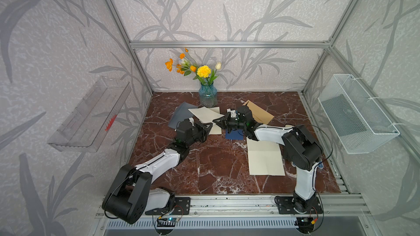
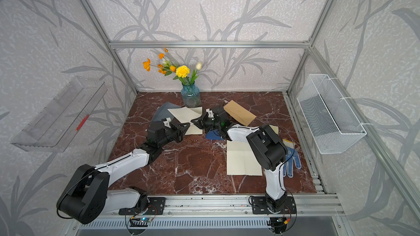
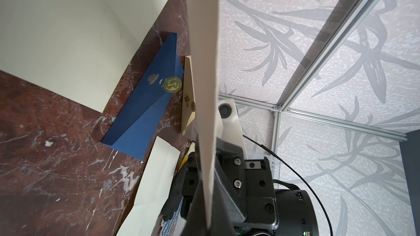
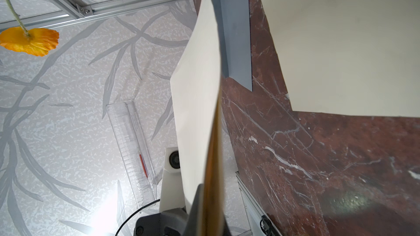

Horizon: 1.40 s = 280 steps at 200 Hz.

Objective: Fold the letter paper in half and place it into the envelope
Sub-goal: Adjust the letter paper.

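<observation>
My grippers crowd the same corner of the letter paper, so next my left gripper regrasps farther along the letter paper's edge [image 1: 200, 116], freeing my right gripper for the navy envelope.
The cream letter paper [image 1: 205, 114] hangs between my two grippers at mid-table, near the back. My left gripper [image 1: 211, 126] and right gripper [image 1: 216, 121] face each other, tips nearly meeting, each shut on the lifted edge. In the left wrist view the sheet [image 3: 204, 64] runs edge-on out of my shut left gripper [image 3: 208, 219]. The right wrist view shows the paper [image 4: 200, 87] the same way, rising from the shut right gripper [image 4: 209, 212]. Another cream sheet [image 3: 68, 30] lies on the table beneath it. The navy envelope [image 1: 234, 135] lies flat just under the right wrist, flap folded down.
A larger creased cream sheet [image 1: 266, 157] lies under the right arm. A tan envelope [image 1: 261, 112] is behind the right gripper and a grey envelope [image 1: 180, 115] behind the left. A flower vase [image 1: 208, 96] stands at the back. A blue glove [image 2: 292, 162] lies at the right edge.
</observation>
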{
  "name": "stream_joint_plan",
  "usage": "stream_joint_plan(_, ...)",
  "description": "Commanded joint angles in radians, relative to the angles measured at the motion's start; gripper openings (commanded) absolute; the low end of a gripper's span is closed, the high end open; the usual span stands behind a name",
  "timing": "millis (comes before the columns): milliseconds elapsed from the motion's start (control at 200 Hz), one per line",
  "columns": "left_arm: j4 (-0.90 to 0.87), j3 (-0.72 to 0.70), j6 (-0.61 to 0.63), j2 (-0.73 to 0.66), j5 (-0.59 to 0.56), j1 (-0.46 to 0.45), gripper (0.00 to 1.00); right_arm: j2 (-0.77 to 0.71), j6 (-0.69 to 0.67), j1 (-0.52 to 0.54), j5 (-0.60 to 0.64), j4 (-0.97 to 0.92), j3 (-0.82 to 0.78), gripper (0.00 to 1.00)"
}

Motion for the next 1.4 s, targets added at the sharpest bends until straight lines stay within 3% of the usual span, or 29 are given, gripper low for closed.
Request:
stream_joint_plan(0, 0.031, 0.006, 0.011, 0.008, 0.002, 0.001, 0.12, -0.01, -0.01, -0.009, -0.01, 0.036, -0.002, 0.0)
stream_joint_plan(35, 0.02, 0.009, 0.017, 0.005, 0.0, 0.004, 0.26, -0.015, -0.011, -0.012, -0.016, 0.036, -0.008, 0.0)
stream_joint_plan(95, 0.0, 0.009, 0.026, -0.005, -0.01, 0.011, 0.61, -0.027, -0.016, -0.014, -0.028, 0.036, -0.017, 0.0)
stream_joint_plan(135, -0.008, 0.007, 0.031, -0.012, -0.02, 0.018, 0.74, -0.036, -0.021, -0.016, -0.035, 0.031, -0.025, 0.0)
stream_joint_plan(350, -0.008, 0.005, 0.052, -0.006, -0.019, 0.069, 0.77, -0.114, -0.04, -0.015, -0.071, 0.009, -0.09, 0.0)
stream_joint_plan(475, -0.005, 0.009, 0.066, 0.003, -0.016, 0.085, 0.74, -0.165, -0.056, -0.015, -0.085, -0.016, -0.126, 0.0)
stream_joint_plan(670, 0.01, 0.024, 0.077, 0.028, 0.019, 0.082, 0.53, -0.184, -0.08, -0.015, -0.102, -0.041, -0.131, 0.0)
stream_joint_plan(785, 0.027, 0.036, 0.077, 0.039, 0.035, 0.078, 0.45, -0.17, -0.085, -0.015, -0.105, -0.042, -0.121, 0.0)
stream_joint_plan(955, 0.038, 0.042, 0.074, 0.046, 0.047, 0.078, 0.12, -0.168, -0.138, -0.027, -0.125, -0.111, -0.077, 0.0)
stream_joint_plan(990, 0.038, 0.041, 0.077, 0.043, 0.048, 0.083, 0.07, -0.178, -0.175, -0.042, -0.137, -0.167, -0.058, 0.13)
stream_joint_plan(1075, -0.001, 0.043, 0.097, 0.018, 0.045, 0.098, 0.04, -0.225, -0.326, -0.088, -0.137, -0.42, 0.007, 0.67)
stream_joint_plan(1140, -0.092, 0.06, 0.144, -0.008, 0.064, 0.12, 0.0, -0.251, -0.501, -0.126, -0.11, -0.689, 0.105, 0.88)
stream_joint_plan(1210, -0.215, 0.084, 0.213, -0.037, 0.082, 0.14, 0.0, -0.236, -0.708, -0.145, -0.036, -1.006, 0.259, 0.99)
stream_joint_plan(1305, -0.403, 0.126, 0.326, -0.068, 0.087, 0.153, 0.0, -0.16, -0.897, -0.145, 0.084, -1.302, 0.448, 0.99)
stream_joint_plan(1395, -0.515, 0.151, 0.391, -0.095, 0.076, 0.159, 0.0, -0.068, -1.002, -0.145, 0.182, -1.436, 0.578, 0.99)
